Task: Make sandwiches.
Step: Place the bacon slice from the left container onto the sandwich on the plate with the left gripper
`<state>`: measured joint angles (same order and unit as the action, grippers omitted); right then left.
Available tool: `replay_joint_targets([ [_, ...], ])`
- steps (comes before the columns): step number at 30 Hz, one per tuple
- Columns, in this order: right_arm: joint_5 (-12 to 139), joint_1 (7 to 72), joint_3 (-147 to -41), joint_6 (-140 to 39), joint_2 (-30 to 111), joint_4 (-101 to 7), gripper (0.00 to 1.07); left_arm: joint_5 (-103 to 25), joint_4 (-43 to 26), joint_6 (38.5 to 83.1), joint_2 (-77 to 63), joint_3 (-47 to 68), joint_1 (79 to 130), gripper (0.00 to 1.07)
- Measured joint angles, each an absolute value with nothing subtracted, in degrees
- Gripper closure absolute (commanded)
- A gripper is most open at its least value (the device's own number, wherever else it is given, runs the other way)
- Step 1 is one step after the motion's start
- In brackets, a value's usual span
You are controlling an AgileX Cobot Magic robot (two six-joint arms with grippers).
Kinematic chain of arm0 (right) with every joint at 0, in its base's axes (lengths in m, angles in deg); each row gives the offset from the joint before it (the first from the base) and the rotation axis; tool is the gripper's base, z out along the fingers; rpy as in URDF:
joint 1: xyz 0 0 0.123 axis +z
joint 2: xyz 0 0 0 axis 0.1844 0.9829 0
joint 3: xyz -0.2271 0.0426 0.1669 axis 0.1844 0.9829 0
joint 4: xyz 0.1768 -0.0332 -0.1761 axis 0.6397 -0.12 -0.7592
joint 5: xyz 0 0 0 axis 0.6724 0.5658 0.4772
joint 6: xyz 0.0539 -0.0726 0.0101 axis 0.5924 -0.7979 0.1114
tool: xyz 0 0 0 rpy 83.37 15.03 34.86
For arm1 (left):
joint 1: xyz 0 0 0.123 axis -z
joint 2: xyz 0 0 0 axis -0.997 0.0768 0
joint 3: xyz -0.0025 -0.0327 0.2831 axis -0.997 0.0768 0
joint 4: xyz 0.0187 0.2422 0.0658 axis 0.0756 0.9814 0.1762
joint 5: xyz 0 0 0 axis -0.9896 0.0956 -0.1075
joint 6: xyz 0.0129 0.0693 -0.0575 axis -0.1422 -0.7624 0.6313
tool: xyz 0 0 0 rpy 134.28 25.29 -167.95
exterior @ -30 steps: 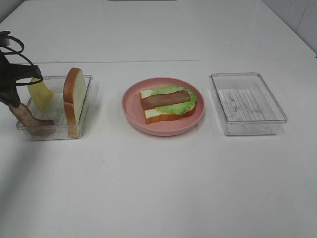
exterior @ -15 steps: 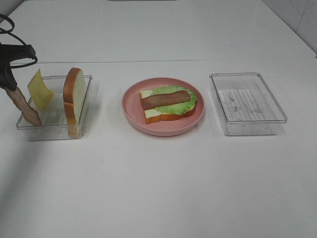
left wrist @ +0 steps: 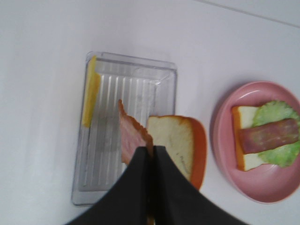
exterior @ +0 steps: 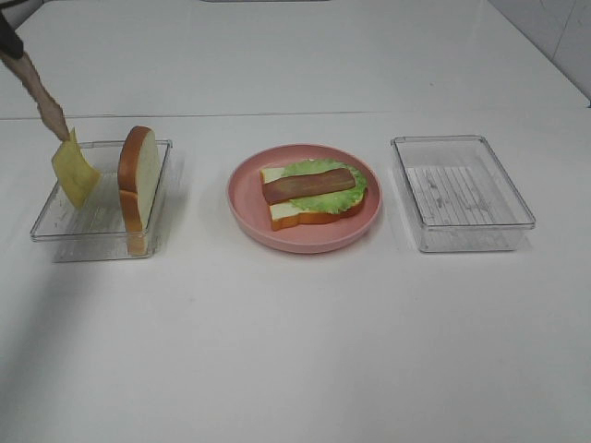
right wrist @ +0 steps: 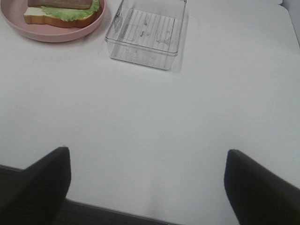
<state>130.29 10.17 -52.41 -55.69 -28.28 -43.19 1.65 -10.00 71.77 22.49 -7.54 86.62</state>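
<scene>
The second meat strip, still held well above the clear tray, will go down along the front edge of the brown meat strip [exterior: 316, 194] [left wrist: 273, 142], placed by my left gripper.
On the pink plate [exterior: 249, 217] lies a stack: a bread slice [exterior: 286, 214], a green lettuce leaf [exterior: 346, 196] and a brown meat strip [exterior: 307, 185]. It also shows in the left wrist view [left wrist: 269, 136]. My left gripper [left wrist: 151, 152] is shut on a second meat strip [exterior: 37, 92], held well above the left clear tray [exterior: 97, 235]. In that tray a bread slice [exterior: 136, 180] stands on edge next to a yellow cheese square [exterior: 74, 171]. My right gripper [right wrist: 145, 187] is open over bare table, away from the food.
An empty clear tray [exterior: 462, 194] stands right of the plate and shows in the right wrist view [right wrist: 145, 33]. The white table runs wide in front of the trays and the plate.
My left gripper has risen up and out of the left tray, lifting the meat strip from the tray floor to above the cheese. Nothing else moved.
</scene>
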Motion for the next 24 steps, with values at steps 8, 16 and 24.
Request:
replay_joint_targets([
  [8,130.3,10.2,-52.4,-55.7,-28.3,-43.2,0.2,-1.3,-13.6,71.3,22.4,-14.0,92.8,1.07],
  [16,130.3,10.2,-52.4,-55.7,-28.3,-43.2,0.2,-7.8,-24.8,69.5,26.1,-15.6,98.0,1.07],
  [24,130.3,10.2,-52.4,-55.7,-28.3,-43.2,0.2,-11.4,-38.1,61.5,33.5,-16.0,103.5,1.07],
])
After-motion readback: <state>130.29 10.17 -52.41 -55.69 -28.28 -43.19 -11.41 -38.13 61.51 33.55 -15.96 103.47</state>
